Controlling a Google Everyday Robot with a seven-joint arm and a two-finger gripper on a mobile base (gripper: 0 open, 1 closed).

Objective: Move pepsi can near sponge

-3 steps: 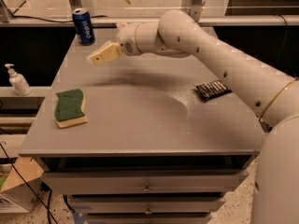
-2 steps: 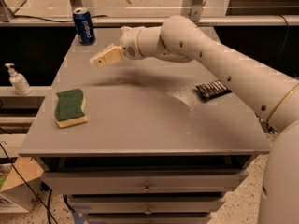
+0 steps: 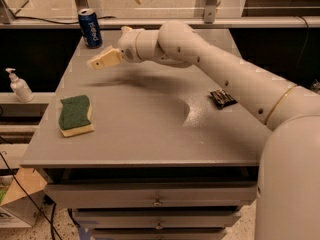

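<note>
Next, I close my gripper around the middle of the blue pepsi can [image 3: 92,30], because the can has to move near the sponge.
The blue pepsi can [image 3: 90,28] stands upright at the far left corner of the grey table [image 3: 150,139]. The sponge [image 3: 75,115], green on top with a yellow base, lies flat near the table's left edge, well in front of the can. My gripper [image 3: 101,61] hovers above the table, pointing left. It is just right of and in front of the can, apart from it, and holds nothing that I can see. The white arm reaches in from the right.
A black snack wrapper [image 3: 223,98] lies on the right side of the table. A white pump bottle [image 3: 20,85] stands on a lower shelf off the table's left edge. Drawers [image 3: 157,199] sit below the table front. A rail runs behind the table.
The gripper has shifted a little to the left, towards the can. The can, the sponge and the wrapper have not moved.
</note>
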